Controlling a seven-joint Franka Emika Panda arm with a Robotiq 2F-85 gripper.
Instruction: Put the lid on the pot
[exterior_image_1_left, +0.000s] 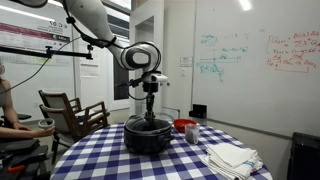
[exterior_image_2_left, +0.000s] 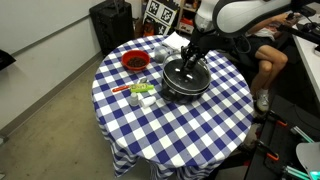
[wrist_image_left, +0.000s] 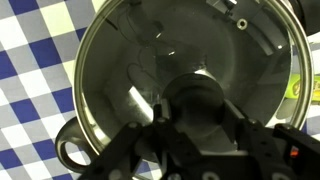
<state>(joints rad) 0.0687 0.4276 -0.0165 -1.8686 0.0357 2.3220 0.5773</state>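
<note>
My gripper is going to release the glass lid on the black pot's round rim (exterior_image_1_left: 149, 124) (wrist_image_left: 192, 80), with the lid's dark knob above the pot's opening.
The black pot (exterior_image_1_left: 148, 138) stands in the middle of the blue-checked table, also seen in an exterior view from above (exterior_image_2_left: 185, 85). The glass lid (wrist_image_left: 130, 60) with its metal rim fills the wrist view and lies level over the pot's mouth; I cannot tell whether it rests on the rim. My gripper (wrist_image_left: 198, 105) is shut on the lid's dark centre knob, straight above the pot in both exterior views (exterior_image_1_left: 150, 103) (exterior_image_2_left: 190, 55). One pot side handle (wrist_image_left: 70, 154) shows under the lid's edge.
A red bowl (exterior_image_2_left: 134, 61) sits beside the pot (exterior_image_1_left: 185, 126). Small green and white items (exterior_image_2_left: 140, 92) lie near it. A white cloth (exterior_image_1_left: 232, 157) lies near the table edge. A chair (exterior_image_1_left: 72, 110) and a seated person (exterior_image_2_left: 266, 52) are close to the table.
</note>
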